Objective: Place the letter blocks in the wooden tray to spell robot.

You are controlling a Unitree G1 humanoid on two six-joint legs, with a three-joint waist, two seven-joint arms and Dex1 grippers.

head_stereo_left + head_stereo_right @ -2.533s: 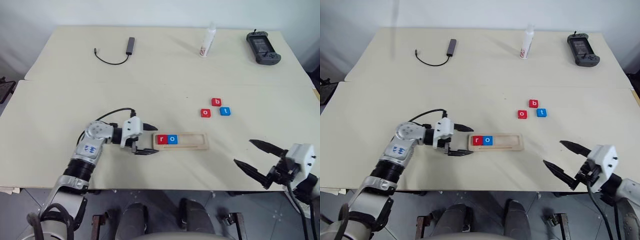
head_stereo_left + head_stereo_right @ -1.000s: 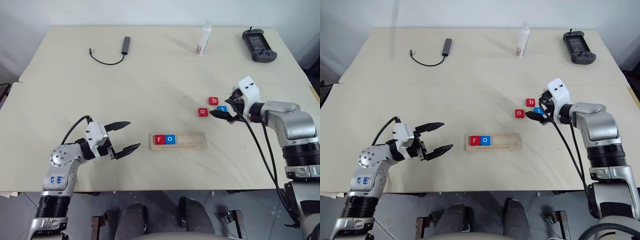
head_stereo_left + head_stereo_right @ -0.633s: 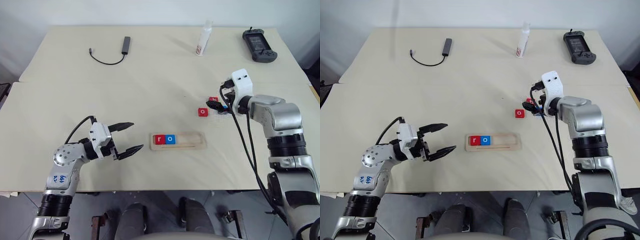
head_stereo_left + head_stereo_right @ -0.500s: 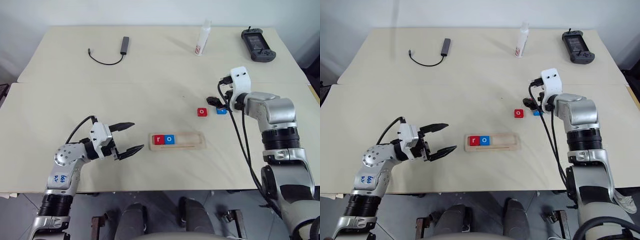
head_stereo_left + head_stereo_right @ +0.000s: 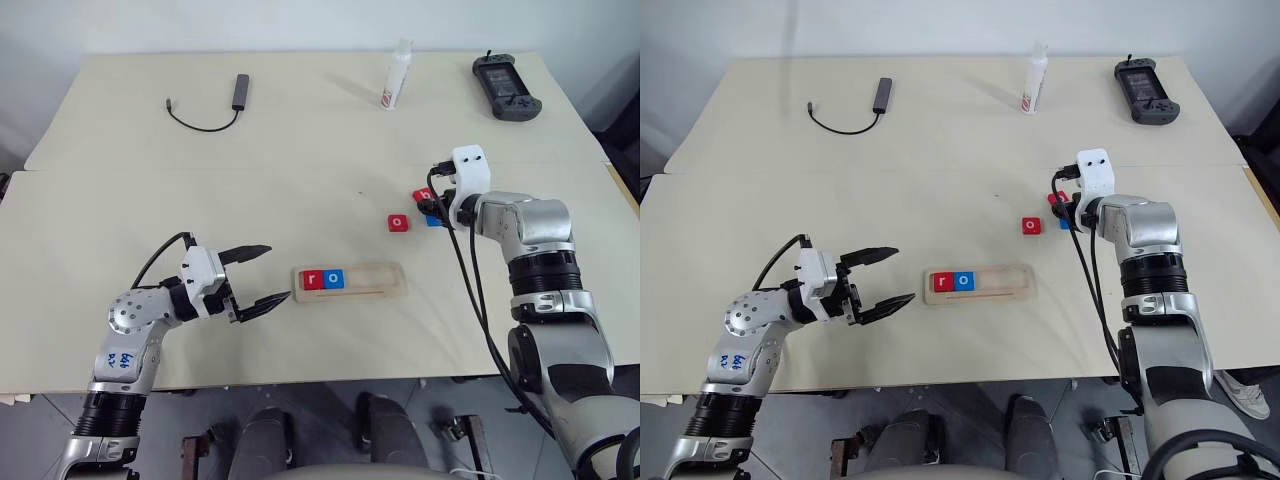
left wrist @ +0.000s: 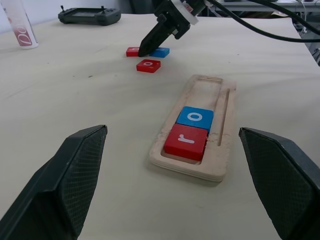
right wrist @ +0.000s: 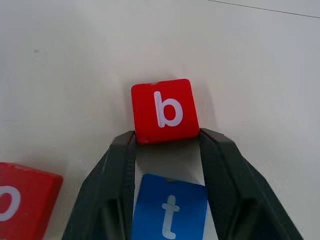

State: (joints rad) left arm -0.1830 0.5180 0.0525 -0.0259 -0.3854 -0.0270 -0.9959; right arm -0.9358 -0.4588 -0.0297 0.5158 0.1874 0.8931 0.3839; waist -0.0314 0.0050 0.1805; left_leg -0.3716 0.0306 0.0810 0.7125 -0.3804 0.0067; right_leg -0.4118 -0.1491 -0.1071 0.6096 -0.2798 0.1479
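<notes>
My right gripper needs to release the red b block on the table (image 5: 435, 277) just past the empty end of the wooden tray.
The wooden tray (image 5: 378, 283) lies mid-table with a red r block (image 5: 311, 280) and a blue o block (image 5: 334, 279) at its left end. To its far right sit a loose red o block (image 5: 397, 222), a blue t block (image 7: 170, 212) and a red b block (image 7: 164, 110). My right gripper (image 7: 167, 136) points down at these. Its fingers straddle the t block, and their tips press the b block's two near corners. My left gripper (image 5: 278, 272) hovers open just left of the tray, holding nothing.
Along the table's far edge stand a white bottle (image 5: 392, 82), a black handheld controller (image 5: 497, 88) and a dark USB hub with its cable (image 5: 240, 90). A seam (image 5: 200, 171) runs across the table behind the blocks.
My right gripper has reached further over the loose blocks, and its wide jaws have narrowed onto the b block. The left arm has moved a little right, toward the tray. The camera has shifted slightly.
</notes>
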